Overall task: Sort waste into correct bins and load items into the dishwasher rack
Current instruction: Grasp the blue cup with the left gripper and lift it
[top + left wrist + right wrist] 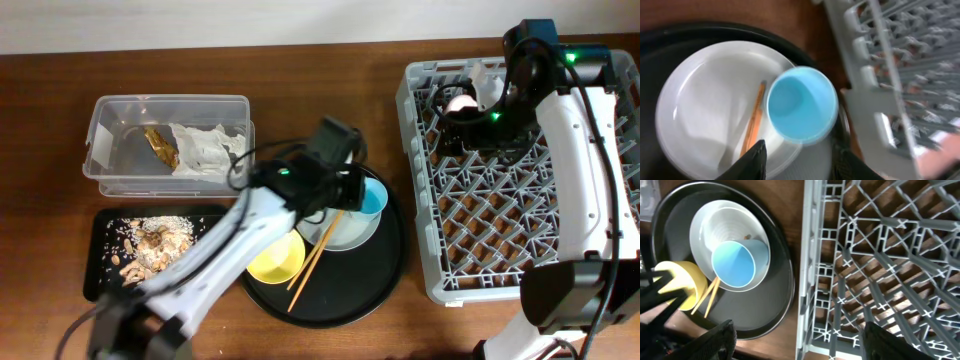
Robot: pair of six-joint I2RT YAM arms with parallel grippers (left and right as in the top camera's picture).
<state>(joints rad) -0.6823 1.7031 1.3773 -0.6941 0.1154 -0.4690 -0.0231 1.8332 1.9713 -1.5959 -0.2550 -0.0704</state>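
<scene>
Next, my left gripper will grab the light-blue cup on the grey-white plate by the near part of the cup's rim (pixel 364 210) (pixel 801 143).
The light-blue cup (pixel 801 104) stands upright on the grey-white plate (pixel 705 105) in the round black tray, with a chopstick (pixel 754 122) lying beside it. My left gripper (pixel 800 161) is open and empty, its fingers on either side of the cup's near edge and above it; it also shows in the overhead view (pixel 352 186). My right gripper (pixel 805 340) is open and empty above the dishwasher rack (pixel 500 260), near its left wall. The pink cup (pixel 460 103) sits in the rack's back left, partly hidden by the right arm. The yellow bowl (pixel 275 258) and chopsticks (pixel 318 250) lie on the round tray.
The clear box (pixel 110 150) at the back left holds the white napkin (pixel 205 148) and the brown-gold wrapper (pixel 160 146). The shallow black tray (pixel 95 255) in front of it holds the food scraps (pixel 155 240). The round black tray (pixel 385 270) lies close to the rack's left wall.
</scene>
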